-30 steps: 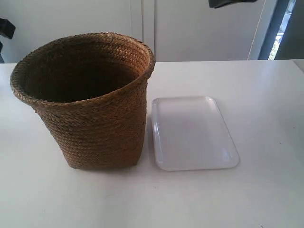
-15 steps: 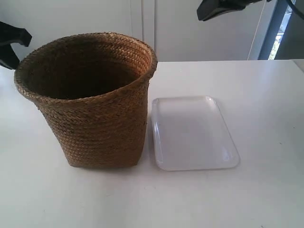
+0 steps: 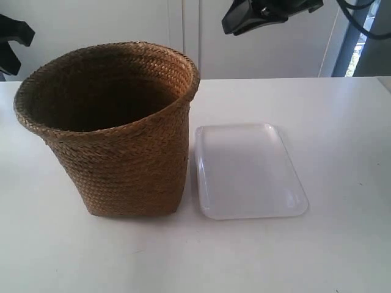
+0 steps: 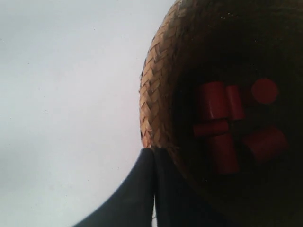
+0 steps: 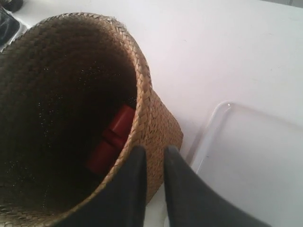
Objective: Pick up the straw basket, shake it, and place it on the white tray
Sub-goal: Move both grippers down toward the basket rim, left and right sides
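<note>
My right gripper will move next to the straw basket's rim [image 3: 195, 79] [image 5: 144, 93] on the side by the white tray, and it will close on the rim there.
The straw basket [image 3: 122, 165] stands upright on the white table, with the white tray [image 3: 250, 171] flat beside it and not touching. Red cylinders [image 4: 218, 123] lie in the basket's bottom. My left gripper [image 4: 154, 151] is shut with its fingers pressed together, its tip just over the braided rim [image 4: 151, 94] and holding nothing. My right gripper [image 5: 155, 152] hovers above the rim on the tray side, open by a narrow gap with nothing in it; the basket wall [image 5: 161, 118] shows through the gap. The tray [image 5: 251, 165] lies beyond it.
In the exterior view one dark arm [image 3: 12, 39] sits at the left edge behind the basket. The other arm [image 3: 263, 13] hangs high at the top, above the table's back edge. A white wall closes off the back.
The arm at the exterior view's right has come in from the top and moved left toward the basket. The arm at the left has shifted slightly. The basket's rim swayed a little and came back.
</note>
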